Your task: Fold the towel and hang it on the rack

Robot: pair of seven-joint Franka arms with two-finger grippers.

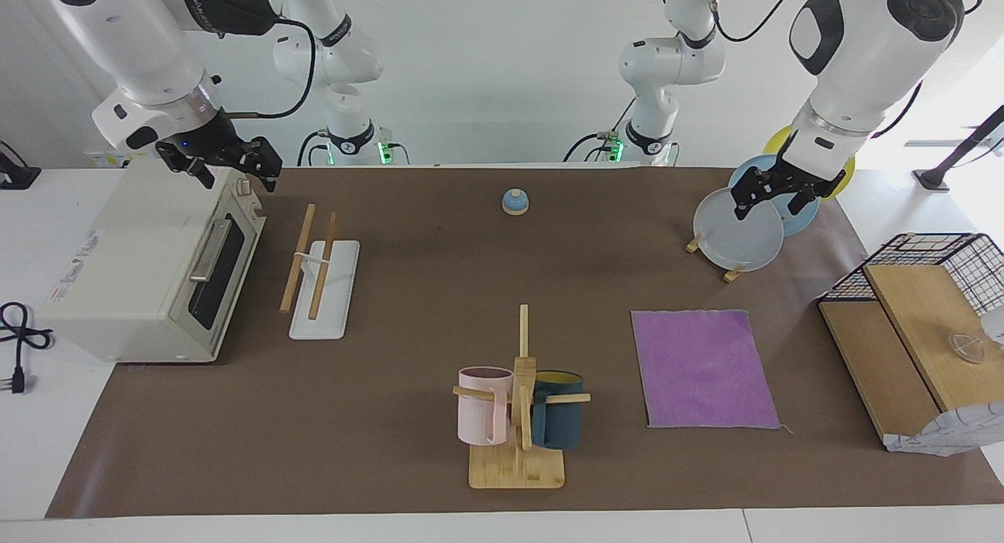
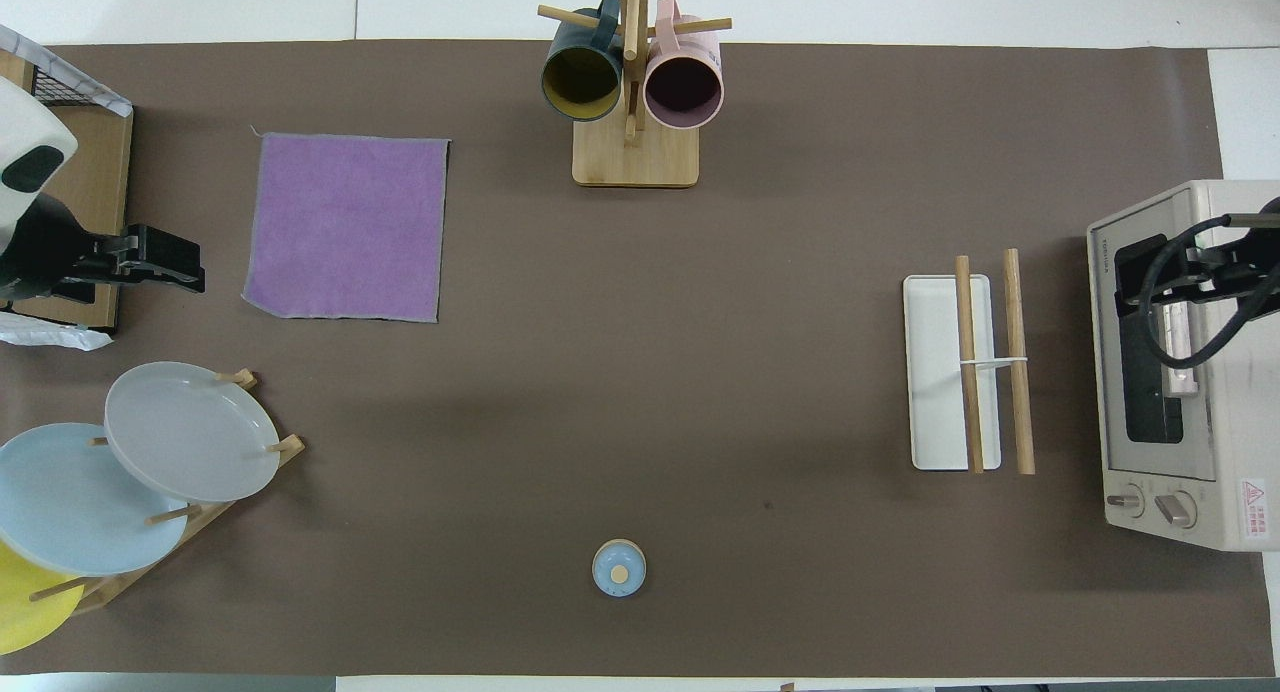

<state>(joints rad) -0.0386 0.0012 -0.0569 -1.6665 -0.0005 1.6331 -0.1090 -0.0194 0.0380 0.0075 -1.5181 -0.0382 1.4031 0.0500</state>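
Observation:
My left gripper next closes on the purple towel's corner [image 2: 253, 292] nearest the plate holder.
The purple towel [image 1: 702, 368] lies flat and unfolded on the brown mat toward the left arm's end of the table; it also shows in the overhead view [image 2: 345, 227]. The rack [image 1: 321, 268], two wooden rods on a white base, stands toward the right arm's end, beside the oven; it also shows in the overhead view [image 2: 985, 372]. My left gripper [image 1: 770, 207] is open and empty, raised over the table's end beside the towel [image 2: 185, 262]. My right gripper [image 1: 238, 178] is open and empty, raised over the oven [image 2: 1165, 277].
A white toaster oven [image 1: 149, 268] stands at the right arm's end. A bamboo mug stand [image 1: 519, 402] with two mugs is farthest from the robots. A plate holder with plates [image 1: 737, 229], a wire basket with wooden boards [image 1: 925, 323] and a small blue bell [image 1: 515, 202] also stand here.

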